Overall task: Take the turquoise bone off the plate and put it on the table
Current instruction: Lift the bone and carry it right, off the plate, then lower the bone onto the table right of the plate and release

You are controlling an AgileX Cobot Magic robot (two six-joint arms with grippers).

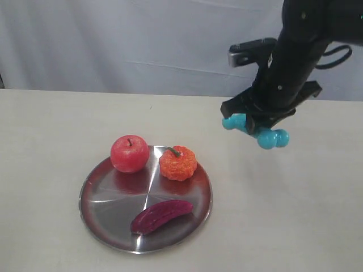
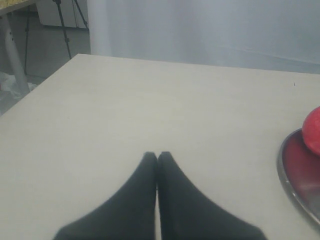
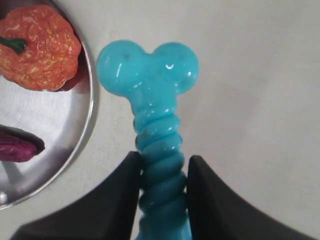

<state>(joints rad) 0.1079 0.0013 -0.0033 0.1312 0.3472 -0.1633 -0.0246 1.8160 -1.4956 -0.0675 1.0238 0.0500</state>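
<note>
Next, I let go of the turquoise bone with my right gripper on the bare table (image 1: pixel 248 198) close beside the edge of the plate.
The turquoise bone (image 1: pixel 272 137) hangs in the air over the table (image 1: pixel 283 215), to the right of the plate (image 1: pixel 102 226). My right gripper (image 1: pixel 256 126) is shut on its ribbed middle. In the right wrist view the bone (image 3: pixel 150 75) sticks out from between the black fingers (image 3: pixel 125 190), one knobbed end forward, with the plate rim (image 3: pixel 89 105) just beside it. My right gripper (image 3: pixel 161 167) pinches the ribs from both sides. My left gripper (image 2: pixel 157 156) is shut on nothing, low over bare table (image 2: pixel 150 100), and does not show in the exterior view.
On the plate lie a red apple (image 1: pixel 129 153), an orange pumpkin (image 1: pixel 178 163) and a dark purple vegetable (image 1: pixel 161 215). The left wrist view catches the apple (image 2: pixel 313 131) and the plate edge (image 2: pixel 287 180). A grey curtain (image 1: pixel 142 39) backs the table.
</note>
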